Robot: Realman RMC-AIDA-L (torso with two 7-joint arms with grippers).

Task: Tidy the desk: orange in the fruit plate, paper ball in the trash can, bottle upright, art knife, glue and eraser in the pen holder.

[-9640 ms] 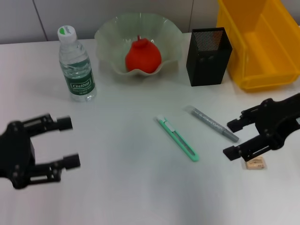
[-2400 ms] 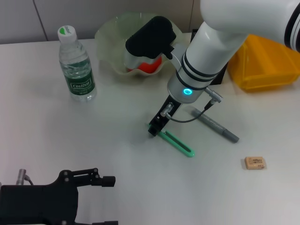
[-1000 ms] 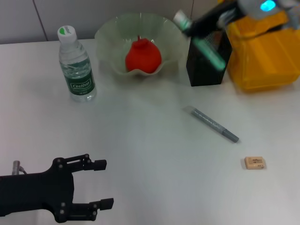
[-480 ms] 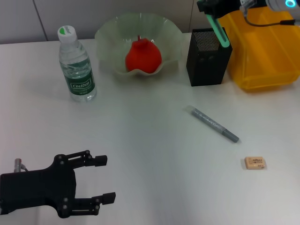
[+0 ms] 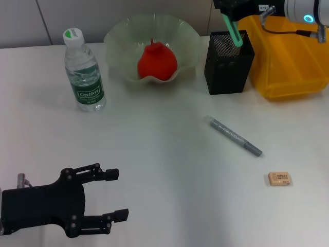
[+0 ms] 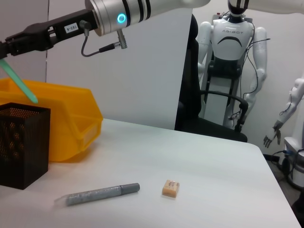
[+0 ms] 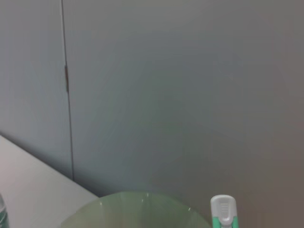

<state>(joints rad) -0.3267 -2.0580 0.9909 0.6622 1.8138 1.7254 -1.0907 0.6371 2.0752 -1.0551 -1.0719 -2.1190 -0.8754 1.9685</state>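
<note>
My right gripper will let go of the green art knife, and it will go inside the black mesh pen holder (image 5: 232,58), which is beside the yellow trash can.
My right gripper (image 5: 227,8) is shut on the green art knife (image 5: 234,32), holding it slanted with its lower end at the mouth of the black mesh pen holder (image 5: 229,69). The right wrist view shows the art knife's white end (image 7: 222,211). The grey glue (image 5: 234,137) and the tan eraser (image 5: 280,178) lie on the table. The orange (image 5: 157,60) sits in the green fruit plate (image 5: 118,36). The bottle (image 5: 84,72) stands upright. Low at the near left, my left gripper (image 5: 119,194) is open and empty. The paper ball is out of view.
A yellow trash can (image 5: 290,56) stands right of the pen holder, close to the right arm. The left wrist view shows the glue (image 6: 102,194) and eraser (image 6: 170,188) lying near the pen holder (image 6: 21,142). A chair and a parked humanoid (image 6: 232,42) stand beyond the table.
My right gripper picked the art knife off the table and carried it up to the pen holder; in the last half second the knife shifted left and down. The left gripper crept slightly forward.
</note>
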